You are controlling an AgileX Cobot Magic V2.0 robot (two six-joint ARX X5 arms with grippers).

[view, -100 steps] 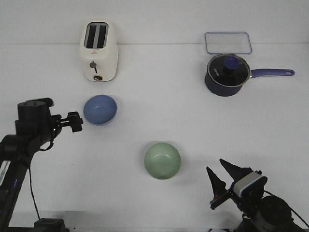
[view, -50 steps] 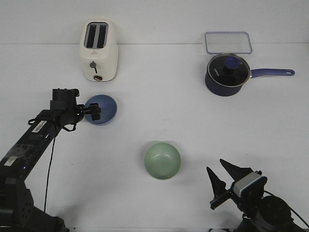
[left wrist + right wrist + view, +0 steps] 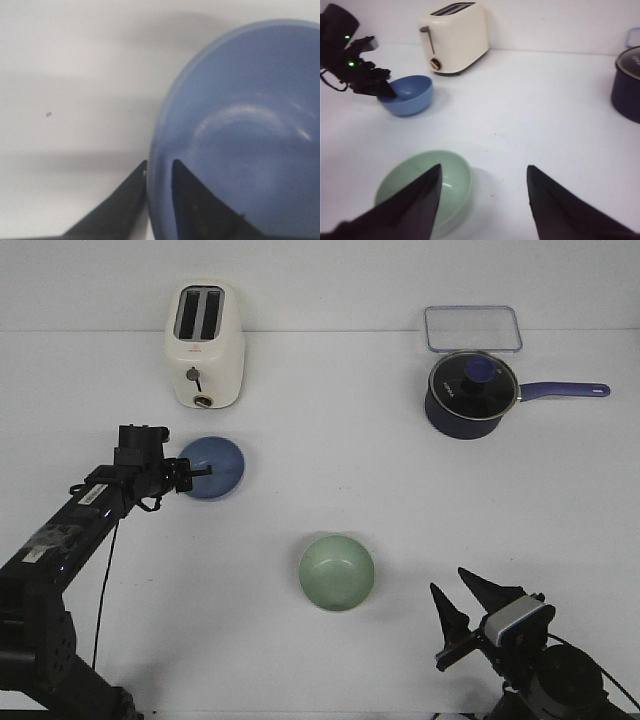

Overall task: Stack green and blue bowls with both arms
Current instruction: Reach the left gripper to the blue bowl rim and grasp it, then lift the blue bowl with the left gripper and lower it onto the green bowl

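Observation:
Next, my left gripper releases the blue bowl inside the green bowl (image 3: 337, 570) near the table's front middle.
The blue bowl (image 3: 214, 467) sits upright on the white table, in front of the toaster. My left gripper (image 3: 196, 472) is at its left rim. In the left wrist view the two fingers straddle the rim of the blue bowl (image 3: 240, 130), one outside and one inside, and the left gripper (image 3: 159, 167) is closed on it. The green bowl (image 3: 337, 571) sits alone near the table's front middle. My right gripper (image 3: 466, 602) is open and empty, to the right of and nearer than the green bowl (image 3: 454, 175). The right gripper (image 3: 484, 167) points just past that bowl's right edge.
A cream toaster (image 3: 204, 345) stands at the back left. A dark navy saucepan (image 3: 470, 395) with a lid and a long handle stands at the back right, with a clear lidded box (image 3: 472, 328) behind it.
My left arm has swung right and forward to the blue bowl, and its fingers now sit over the bowl's left rim. The right arm and the green bowl have stayed put.

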